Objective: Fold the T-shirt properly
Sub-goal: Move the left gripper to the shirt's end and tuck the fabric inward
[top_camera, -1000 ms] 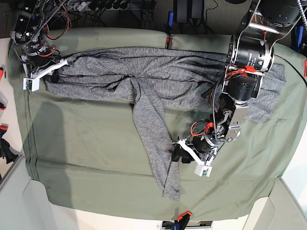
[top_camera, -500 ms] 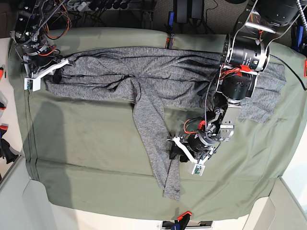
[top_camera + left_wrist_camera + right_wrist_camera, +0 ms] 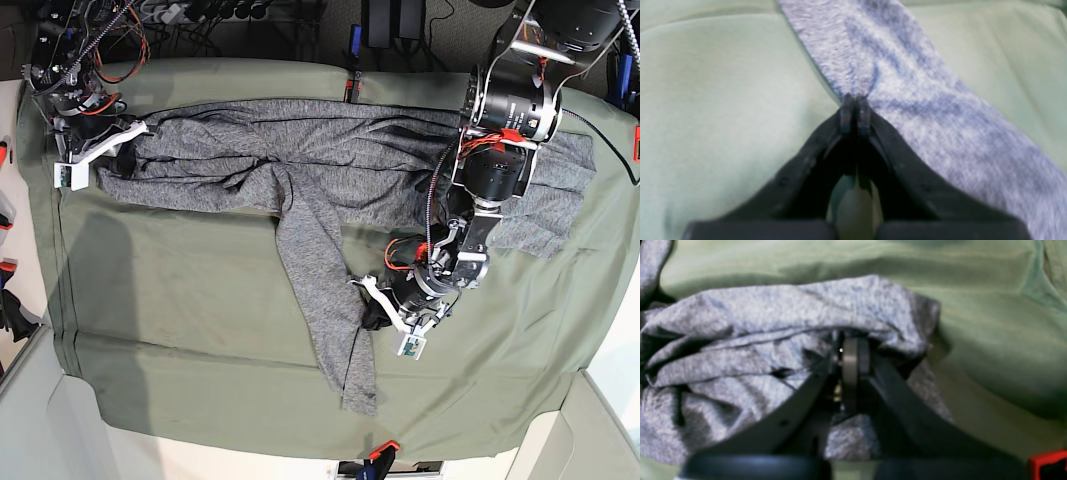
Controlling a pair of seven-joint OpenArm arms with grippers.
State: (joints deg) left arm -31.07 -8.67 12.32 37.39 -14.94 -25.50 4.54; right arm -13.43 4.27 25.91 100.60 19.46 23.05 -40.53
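My left gripper will let go of the sleeve on the far edge of the T-shirt's long band (image 3: pixel 500 228), under my left arm.
The heather-grey T-shirt (image 3: pixel 330 150) lies as a long band across the far half of the table. One sleeve (image 3: pixel 320 280) runs down from it toward the front edge. My left gripper (image 3: pixel 372 315) sits at the sleeve's right edge, about two thirds of the way down. In the left wrist view my left gripper (image 3: pixel 855 98) is shut, pinching the edge of the sleeve (image 3: pixel 923 100). My right gripper (image 3: pixel 122 155) is at the shirt's left end. Its wrist view shows my right gripper (image 3: pixel 848 343) shut within bunched folds of the T-shirt (image 3: pixel 740 340).
An olive-green table cloth (image 3: pixel 180 300) covers the whole table and hangs over its edges. Red clamps hold it at the front edge (image 3: pixel 383 450) and the back edge (image 3: pixel 351 85). Cables and power strips (image 3: pixel 200 12) lie behind the table.
My left gripper moved left onto the sleeve's edge and went from open to shut on it. The right gripper stayed at the shirt's left end.
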